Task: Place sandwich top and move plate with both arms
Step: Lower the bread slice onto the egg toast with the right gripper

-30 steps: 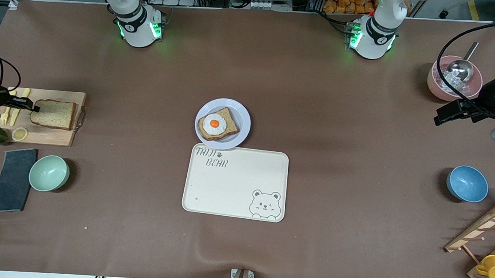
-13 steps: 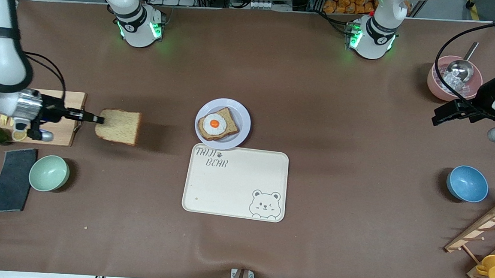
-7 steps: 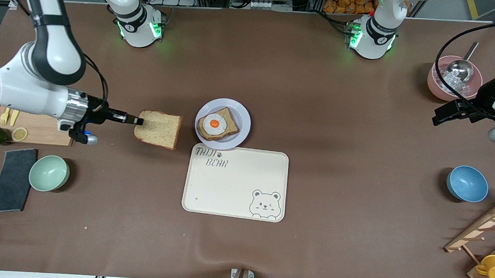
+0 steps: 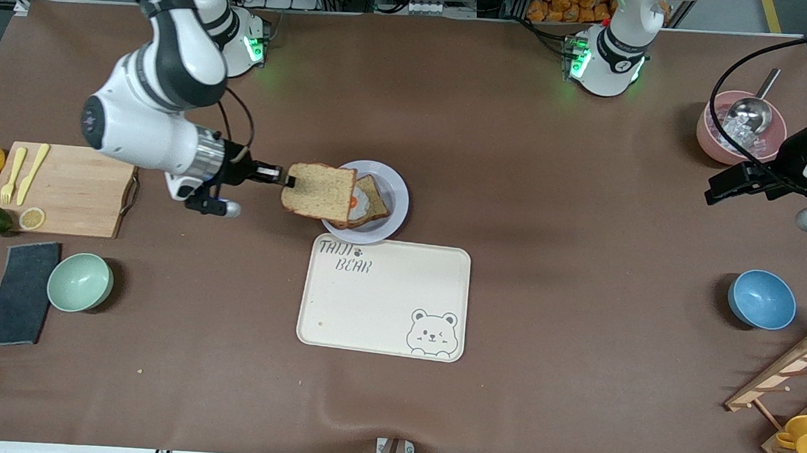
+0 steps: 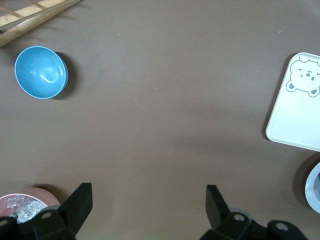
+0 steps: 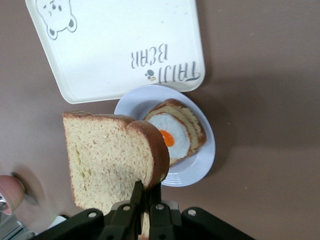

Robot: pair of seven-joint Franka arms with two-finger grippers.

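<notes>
I should use my right gripper to set the sandwich top on the plate, partly covering the slice with the fried egg [image 4: 348,196] [image 6: 185,142].
My right gripper [image 4: 286,178] is shut on the edge of the sandwich top [image 4: 317,192], a plain tan bread slice, and holds it in the air over the plate's [image 4: 392,184] rim toward the right arm's end. The right wrist view shows the sandwich top [image 6: 107,157] pinched between the fingers [image 6: 137,195], partly covering the plate [image 6: 195,167]. A slice bearing a fried egg [image 4: 365,203] lies on the plate, half hidden by the held slice. My left gripper [image 4: 710,193] is open and empty, waiting in the air near the left arm's end of the table.
The cream bear-printed tray [image 4: 383,299] lies beside the plate, nearer the front camera. A wooden cutting board [image 4: 69,188] with cutlery, lemons and an avocado is at the right arm's end. A green bowl [image 4: 80,282], blue bowl [image 4: 761,299] and pink bowl [image 4: 735,131] stand around.
My right gripper has lifted the sandwich top off the cutting board and carried it across the table until it hangs over the plate's edge. The left arm has barely moved.
</notes>
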